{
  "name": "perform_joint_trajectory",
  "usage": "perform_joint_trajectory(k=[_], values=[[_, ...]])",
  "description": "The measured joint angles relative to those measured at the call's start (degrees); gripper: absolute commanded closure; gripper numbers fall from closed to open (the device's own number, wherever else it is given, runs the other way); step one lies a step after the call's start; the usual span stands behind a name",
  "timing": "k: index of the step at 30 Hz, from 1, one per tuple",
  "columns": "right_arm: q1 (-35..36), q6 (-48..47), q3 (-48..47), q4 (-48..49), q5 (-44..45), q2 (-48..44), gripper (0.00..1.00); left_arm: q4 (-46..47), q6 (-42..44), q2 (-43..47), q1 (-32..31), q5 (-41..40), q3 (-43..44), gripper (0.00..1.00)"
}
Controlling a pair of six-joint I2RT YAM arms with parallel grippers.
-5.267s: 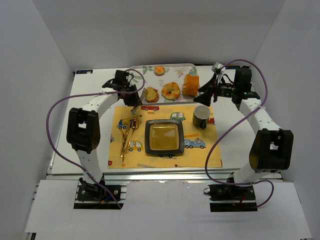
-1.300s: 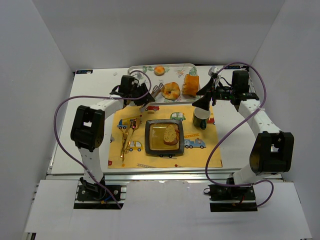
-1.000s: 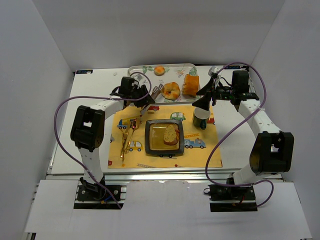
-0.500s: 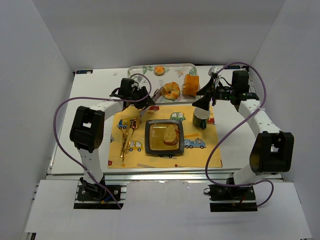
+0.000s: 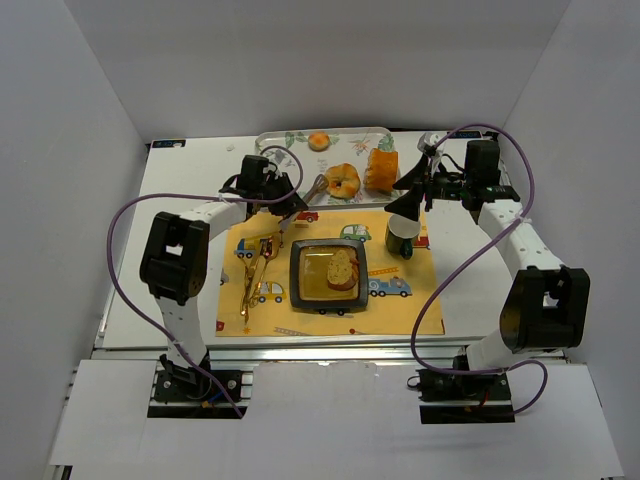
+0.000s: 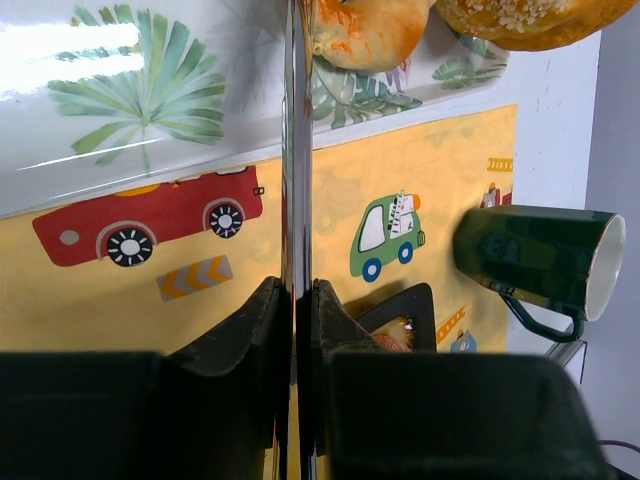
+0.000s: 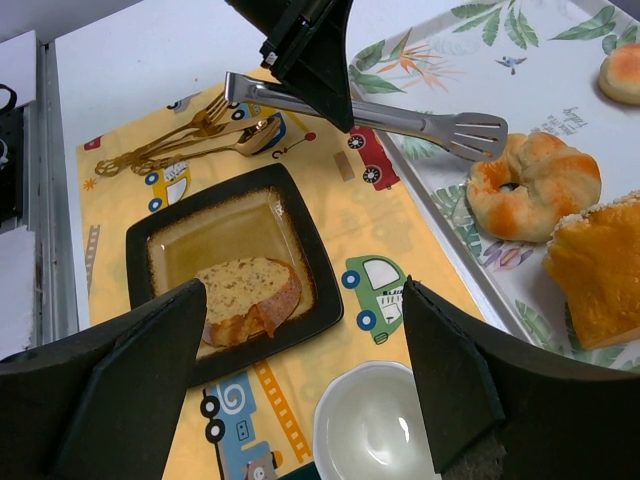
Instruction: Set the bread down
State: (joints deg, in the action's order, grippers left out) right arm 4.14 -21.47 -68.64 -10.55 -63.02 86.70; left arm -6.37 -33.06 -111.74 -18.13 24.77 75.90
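Note:
My left gripper is to open the metal tongs and release the bagel onto the slice of bread on the dark square plate point(image 5: 328, 261). The bagel is now at the tray's near edge.
A slice of bread point(image 5: 342, 268) lies on the dark square plate point(image 5: 299, 272) in the middle of the yellow placemat; both also show in the right wrist view, the bread point(image 7: 245, 295) on the plate point(image 7: 165, 215). My left gripper point(image 5: 285, 203) is shut on metal tongs point(image 5: 315, 187), held at the tray's near edge with the tips gripping the bagel's edge. In the left wrist view the fingers point(image 6: 262, 320) clamp the tongs point(image 6: 297, 150). My right gripper point(image 5: 408, 197) is open and empty above the green mug point(image 5: 403, 236); its jaws point(image 7: 303, 290) stand wide apart.
A floral tray point(image 5: 285, 140) at the back holds a bagel point(image 5: 343, 181), a small bun point(image 5: 319, 141) and an orange loaf point(image 5: 381, 168). Gold cutlery point(image 5: 255, 275) lies on the placemat point(image 5: 400, 310) left of the plate. White walls enclose the table.
Five seconds ago the bread was on the tray and the plate was empty; now it lies on the plate. In the last second the tongs shifted slightly toward the bagel and gripped its edge.

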Motion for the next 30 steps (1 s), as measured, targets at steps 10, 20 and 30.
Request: perform_joint_trajectory(k=[10, 20, 30], values=[[0.00, -0.46, 0.13, -0.02, 0.00, -0.33, 0.17, -0.57, -0.72, 11.15, 0.00, -2.03, -4.37, 1.00], [0.00, -1.55, 0.26, -0.02, -0.15, -1.18, 0.17, -9.33, -5.09, 41.97, -1.01, -2.82, -18.32, 1.00], [0.00, -1.68, 0.24, -0.09, -0.28, -1.09, 0.17, -24.15, -14.75, 59.63, -7.54, -2.01, -31.67, 1.00]])
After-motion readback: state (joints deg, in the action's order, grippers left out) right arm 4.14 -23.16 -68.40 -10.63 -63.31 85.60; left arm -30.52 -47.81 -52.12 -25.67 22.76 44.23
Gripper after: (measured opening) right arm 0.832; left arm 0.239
